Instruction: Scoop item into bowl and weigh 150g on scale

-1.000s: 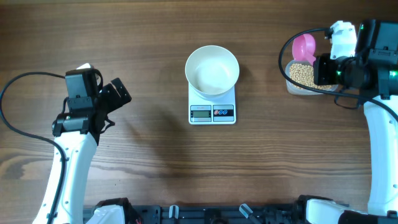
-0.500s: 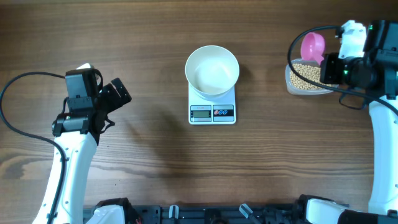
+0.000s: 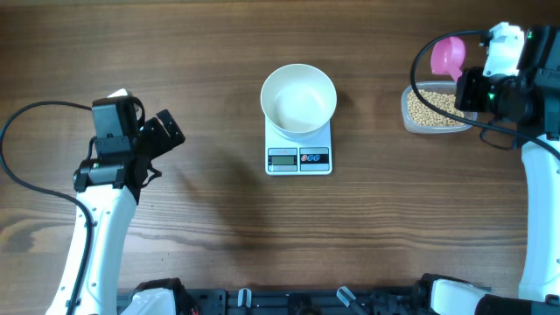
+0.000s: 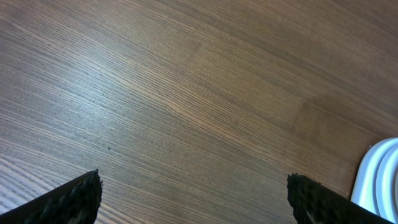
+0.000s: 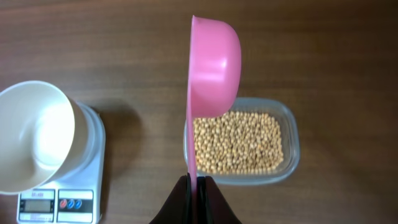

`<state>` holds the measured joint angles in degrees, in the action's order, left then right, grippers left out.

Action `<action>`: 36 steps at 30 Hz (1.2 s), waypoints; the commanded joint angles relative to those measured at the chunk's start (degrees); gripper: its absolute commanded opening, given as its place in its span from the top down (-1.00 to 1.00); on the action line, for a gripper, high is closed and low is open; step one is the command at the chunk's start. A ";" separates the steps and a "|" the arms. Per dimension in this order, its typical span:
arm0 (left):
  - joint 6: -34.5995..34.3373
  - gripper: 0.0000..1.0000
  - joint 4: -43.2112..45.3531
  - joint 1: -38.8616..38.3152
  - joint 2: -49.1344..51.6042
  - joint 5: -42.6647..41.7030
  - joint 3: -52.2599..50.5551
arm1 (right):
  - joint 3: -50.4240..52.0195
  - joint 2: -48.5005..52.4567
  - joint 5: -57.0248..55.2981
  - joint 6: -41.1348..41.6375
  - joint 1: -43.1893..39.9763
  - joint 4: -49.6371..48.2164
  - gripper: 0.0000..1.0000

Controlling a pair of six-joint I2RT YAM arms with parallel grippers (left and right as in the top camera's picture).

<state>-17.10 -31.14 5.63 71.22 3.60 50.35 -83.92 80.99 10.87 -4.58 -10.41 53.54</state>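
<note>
Next, my left gripper goes to the buttons [image 3: 311, 158] on the front of the white scale and closes there, ready to press one.
The white bowl [image 3: 299, 98] [image 5: 34, 137] stands empty on the white scale [image 3: 299, 157] [image 5: 59, 199] at the table's middle. Tan beans [image 3: 433, 107] [image 5: 237, 142] fill a clear plastic tub [image 3: 409, 118] [image 5: 289, 168] at the far right. My right gripper [image 3: 471, 83] [image 5: 196, 186] is shut on the handle of a pink scoop [image 3: 447, 54] [image 5: 212, 68], which it holds on edge above the tub's far rim. No beans show in the scoop. My left gripper [image 3: 162, 131] [image 4: 193, 193] hangs open over bare wood at the left, its fingertips [image 4: 81, 193] far apart.
The table [image 3: 219, 227] is brown wood. Black cables [image 3: 420, 52] loop beside both arms, one at the left [image 3: 26, 114] and one by the right arm. The scale's white corner [image 4: 379, 180] shows at the right edge of the left wrist view.
My right gripper has lifted the pink scoop up and away from the beans, toward the far right. The tub now lies uncovered. The left arm has stayed still.
</note>
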 commanded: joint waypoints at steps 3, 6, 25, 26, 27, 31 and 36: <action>0.11 -1.00 -0.02 0.28 -0.72 0.37 -0.11 | 0.15 -0.70 -0.39 0.28 -0.17 -3.72 0.91; 0.11 -1.00 -0.02 0.28 -0.72 0.37 -0.11 | 0.15 -0.70 -0.33 0.28 -0.17 -5.22 0.91; -0.57 -1.00 1.66 0.28 -0.72 -2.12 -0.11 | 0.15 -0.70 8.72 0.31 -0.17 -7.89 0.91; -2.36 -1.00 2.03 0.26 -0.72 -6.67 -0.11 | 0.15 -0.70 8.72 0.31 -0.17 -7.26 0.92; -4.09 -1.00 2.05 0.26 -0.72 -11.63 -0.11 | 0.15 -0.70 8.72 0.33 -0.17 -6.71 0.91; -10.43 -1.00 5.22 0.26 -0.72 -26.36 -0.11 | 0.15 -0.70 8.74 2.64 -0.15 -5.49 0.92; -7.63 -1.00 6.14 -1.01 -0.72 -42.62 -0.11 | 0.15 -0.70 8.76 3.74 -0.15 -3.04 0.92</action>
<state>-24.84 -25.52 5.65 71.22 -21.61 50.30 -83.90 80.99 18.24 -2.46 -10.41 49.21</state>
